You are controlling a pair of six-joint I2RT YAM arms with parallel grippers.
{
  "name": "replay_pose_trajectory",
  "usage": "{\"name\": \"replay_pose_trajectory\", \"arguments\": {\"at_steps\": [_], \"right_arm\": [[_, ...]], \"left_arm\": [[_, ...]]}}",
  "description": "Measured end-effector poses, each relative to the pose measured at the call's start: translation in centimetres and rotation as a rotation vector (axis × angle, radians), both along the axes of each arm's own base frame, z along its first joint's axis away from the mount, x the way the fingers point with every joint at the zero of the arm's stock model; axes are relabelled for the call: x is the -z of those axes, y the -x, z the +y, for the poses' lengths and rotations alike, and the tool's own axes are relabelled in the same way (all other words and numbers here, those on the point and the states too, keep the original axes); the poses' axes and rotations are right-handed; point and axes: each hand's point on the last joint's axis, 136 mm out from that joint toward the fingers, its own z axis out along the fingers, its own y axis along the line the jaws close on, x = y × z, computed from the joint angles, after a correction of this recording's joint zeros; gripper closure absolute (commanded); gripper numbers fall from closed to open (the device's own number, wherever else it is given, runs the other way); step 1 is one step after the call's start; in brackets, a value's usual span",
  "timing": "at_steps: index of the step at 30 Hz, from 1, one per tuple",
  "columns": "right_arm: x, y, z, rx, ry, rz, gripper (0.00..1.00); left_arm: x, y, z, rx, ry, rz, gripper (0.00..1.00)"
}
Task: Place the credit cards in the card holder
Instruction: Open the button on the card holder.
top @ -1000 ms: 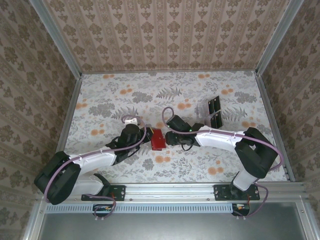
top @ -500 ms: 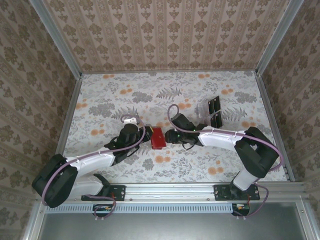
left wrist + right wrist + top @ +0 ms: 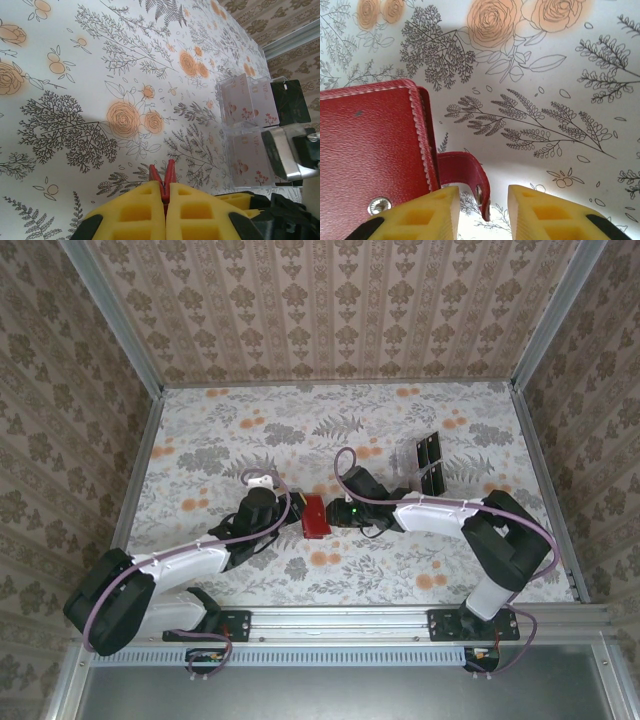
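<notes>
Left gripper pinches both card holder leaves; it should open, let right gripper pull the cover open by the strap tab point(image 3: 468, 171), then take one leaf.
The red card holder point(image 3: 316, 517) lies mid-table between both arms. My left gripper point(image 3: 298, 512) is shut on its left edge; in the left wrist view the yellow fingers point(image 3: 135, 207) pinch the holder's two red leaves point(image 3: 162, 179). My right gripper point(image 3: 334, 515) is open at the holder's right side. In the right wrist view the holder point(image 3: 370, 145) fills the left, and its strap tab with a snap point(image 3: 467, 175) hangs between the open fingers of the gripper point(image 3: 484, 202). Two pale credit cards point(image 3: 249, 100) point(image 3: 246, 161) stand in a clear rack.
The clear rack with black panels point(image 3: 430, 465) stands at the right rear, just behind the right arm's forearm point(image 3: 430, 512). Floral cloth point(image 3: 250, 430) covers the table, with patterned walls around it and a metal rail point(image 3: 340, 620) along the near edge.
The right arm's wrist has shifted slightly toward the holder. The left arm and the holder have hardly moved.
</notes>
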Motion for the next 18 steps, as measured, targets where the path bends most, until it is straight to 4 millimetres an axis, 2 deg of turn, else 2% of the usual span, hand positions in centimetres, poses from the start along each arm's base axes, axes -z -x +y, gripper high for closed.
{"name": "replay_pose_trajectory", "arguments": {"at_steps": [5, 11, 17, 18], "right_arm": [[0.35, -0.02, -0.08, 0.006, -0.005, 0.006, 0.80], [0.35, -0.27, -0.22, 0.013, -0.018, 0.009, 1.00], [0.24, -0.35, -0.19, 0.005, -0.024, 0.007, 1.00], [0.17, -0.34, -0.20, 0.005, -0.024, 0.006, 1.00]], "left_arm": [[-0.68, 0.01, 0.01, 0.000, 0.014, -0.015, 1.00], [-0.91, 0.02, 0.02, 0.000, 0.019, -0.020, 1.00], [-0.92, 0.00, 0.04, -0.001, 0.018, -0.020, 1.00], [-0.90, -0.02, 0.08, -0.004, 0.017, -0.021, 0.92]]}}
